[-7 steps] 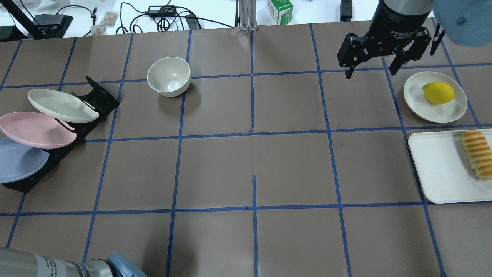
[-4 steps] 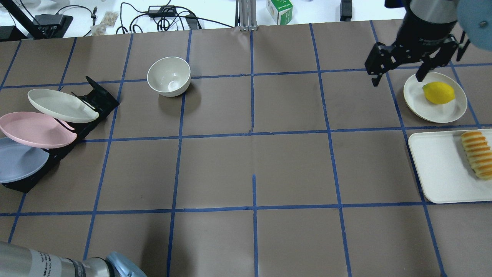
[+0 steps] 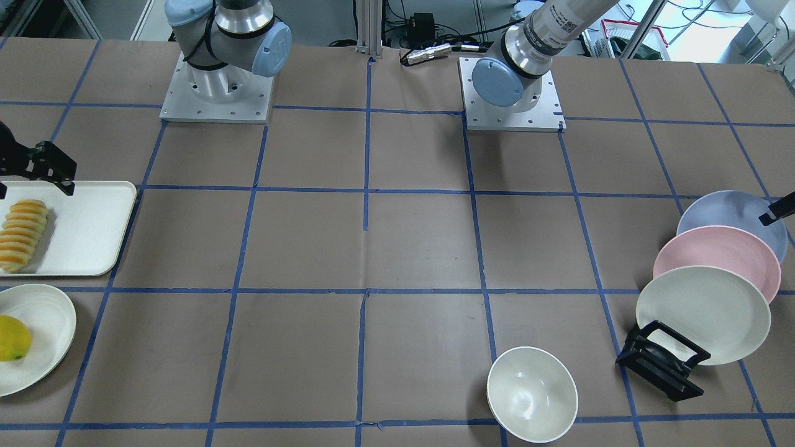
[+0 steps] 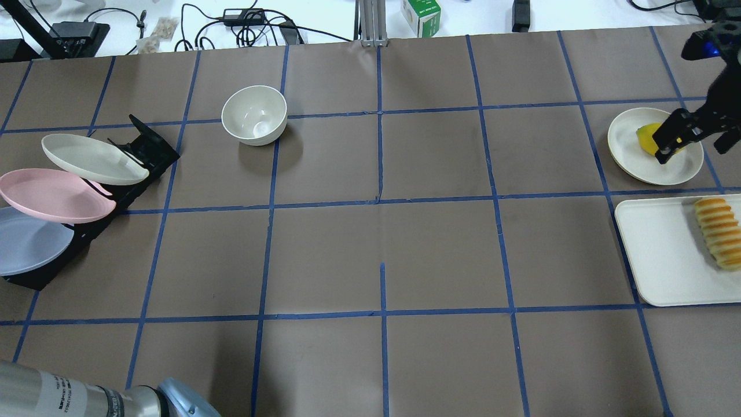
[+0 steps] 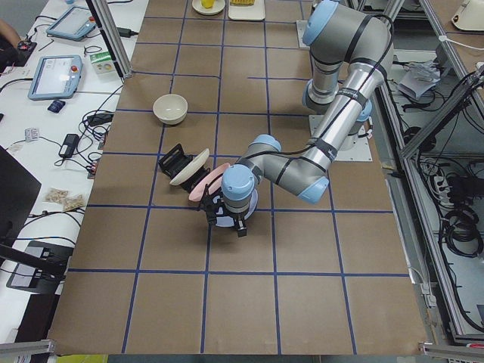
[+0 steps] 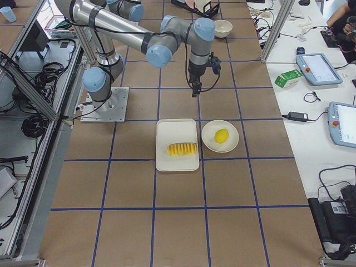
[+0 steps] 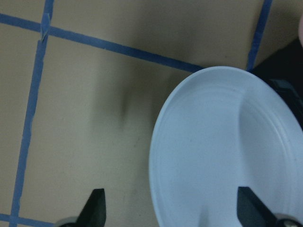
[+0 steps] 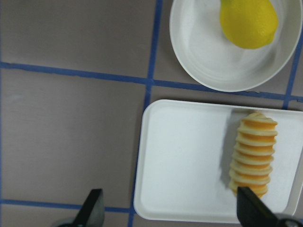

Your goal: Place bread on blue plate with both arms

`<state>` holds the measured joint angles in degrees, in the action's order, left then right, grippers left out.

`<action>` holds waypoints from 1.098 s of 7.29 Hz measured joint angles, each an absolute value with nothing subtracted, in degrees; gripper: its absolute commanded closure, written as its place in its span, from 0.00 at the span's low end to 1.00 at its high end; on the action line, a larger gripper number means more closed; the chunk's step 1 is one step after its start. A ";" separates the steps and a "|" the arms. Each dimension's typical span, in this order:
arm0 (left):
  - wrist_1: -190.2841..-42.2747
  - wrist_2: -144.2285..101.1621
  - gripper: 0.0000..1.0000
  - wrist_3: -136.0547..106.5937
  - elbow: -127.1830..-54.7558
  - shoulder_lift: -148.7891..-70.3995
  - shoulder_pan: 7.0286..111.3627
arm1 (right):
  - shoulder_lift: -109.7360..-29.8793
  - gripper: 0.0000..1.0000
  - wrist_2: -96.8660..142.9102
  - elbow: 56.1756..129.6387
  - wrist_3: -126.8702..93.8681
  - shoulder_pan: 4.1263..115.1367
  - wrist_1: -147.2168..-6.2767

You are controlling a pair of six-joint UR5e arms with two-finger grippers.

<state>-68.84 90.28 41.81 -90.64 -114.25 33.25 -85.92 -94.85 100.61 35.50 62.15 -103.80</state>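
Note:
Next, my right gripper goes down to the middle of the bread [image 3: 18,238] [image 8: 253,152] on the white tray and closes there.
The bread [image 4: 718,231] lies on a white tray [image 4: 660,249] at the right edge; it also shows in the right wrist view [image 8: 253,161]. My right gripper [image 4: 694,145] is open and empty, hovering high above the lemon plate and tray, with its fingers [image 8: 94,208] spread wide. The blue plate [image 4: 26,243] sits lowest in a black rack [image 4: 145,150] at the far left. My left gripper [image 7: 173,215] is open just over the blue plate [image 7: 227,156], one finger on each side of its near rim, not touching it as far as I can see.
A pink plate [image 4: 52,194] and a cream plate [image 4: 92,159] lean in the same rack above the blue one. A cream bowl [image 4: 255,114] stands at the back left. A lemon [image 8: 248,21] lies on a small cream plate [image 4: 625,150] behind the tray.
My right gripper has swung right and nearer, from the back grid squares to over the lemon plate. The left arm's elbow has shifted slightly.

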 measured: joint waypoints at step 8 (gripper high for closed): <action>-69.78 90.82 1.00 41.39 -89.62 -114.84 33.22 | -70.55 0.00 -94.48 105.73 51.57 44.21 -120.48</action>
